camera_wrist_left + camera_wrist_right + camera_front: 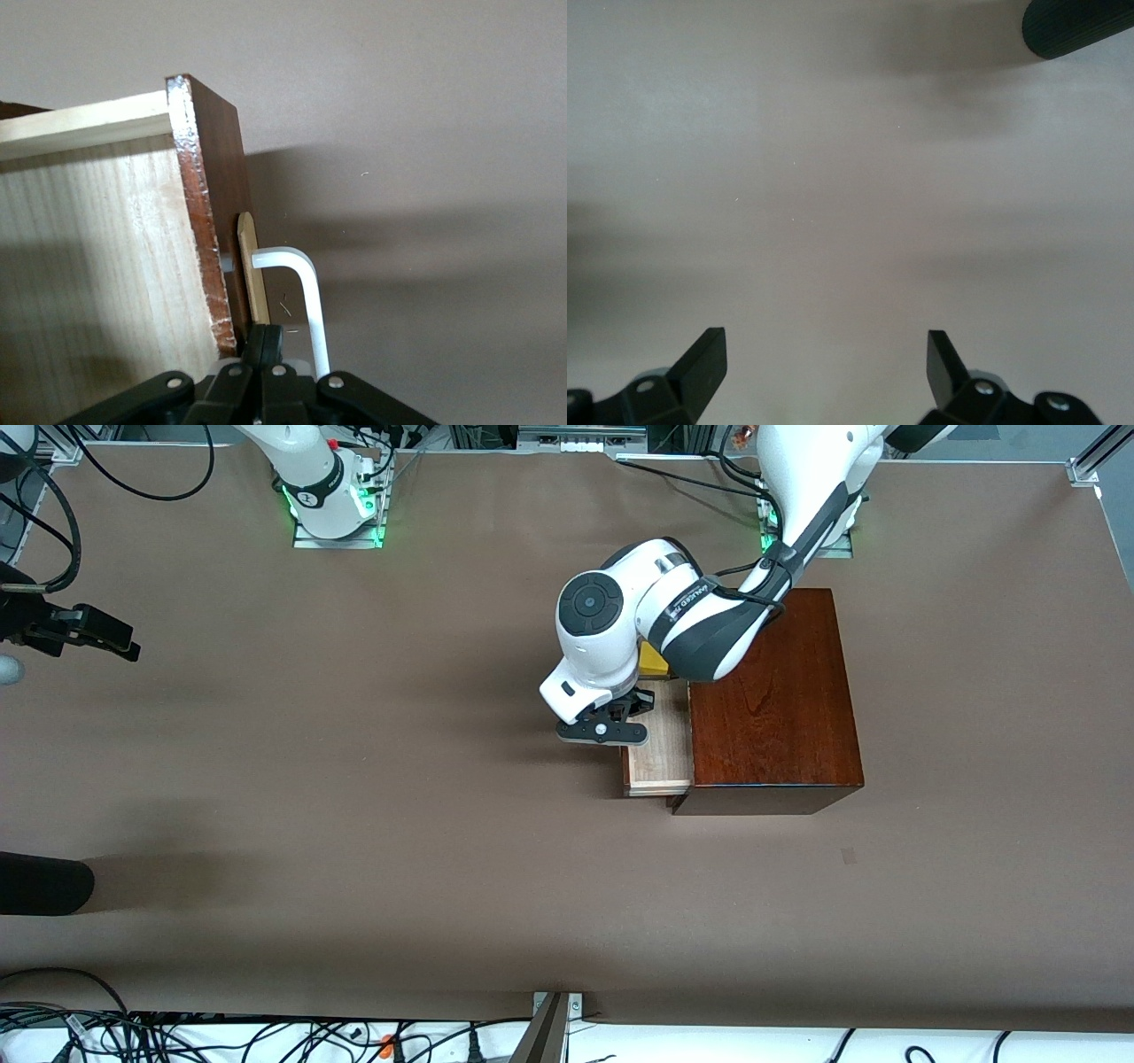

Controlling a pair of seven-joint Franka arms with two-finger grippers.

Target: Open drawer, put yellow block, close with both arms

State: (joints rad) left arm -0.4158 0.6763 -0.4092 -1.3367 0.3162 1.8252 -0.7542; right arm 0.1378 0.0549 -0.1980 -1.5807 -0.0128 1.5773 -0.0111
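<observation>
The robot's left gripper should release the drawer's white handle with the drawer's front shut against the dark mahogany box's open edge (675,747).
The dark mahogany box (775,700) stands toward the left arm's end of the table. Its drawer (660,757) is pulled partly out, showing the pale-wood floor (89,266). A bit of the yellow block (654,661) shows in the drawer beside the box, mostly hidden under the left arm. My left gripper (602,731) is over the drawer's front. In the left wrist view the gripper (264,341) is shut, its tips tucked between the reddish-brown drawer front (208,221) and the white handle (306,292), gripping nothing. My right gripper (111,638) waits open and empty over bare table (824,363).
A black rounded object (40,883) lies at the table's edge at the right arm's end, nearer the front camera than the right gripper; it also shows in the right wrist view (1076,27). Cables run along the table's near edge (266,1032).
</observation>
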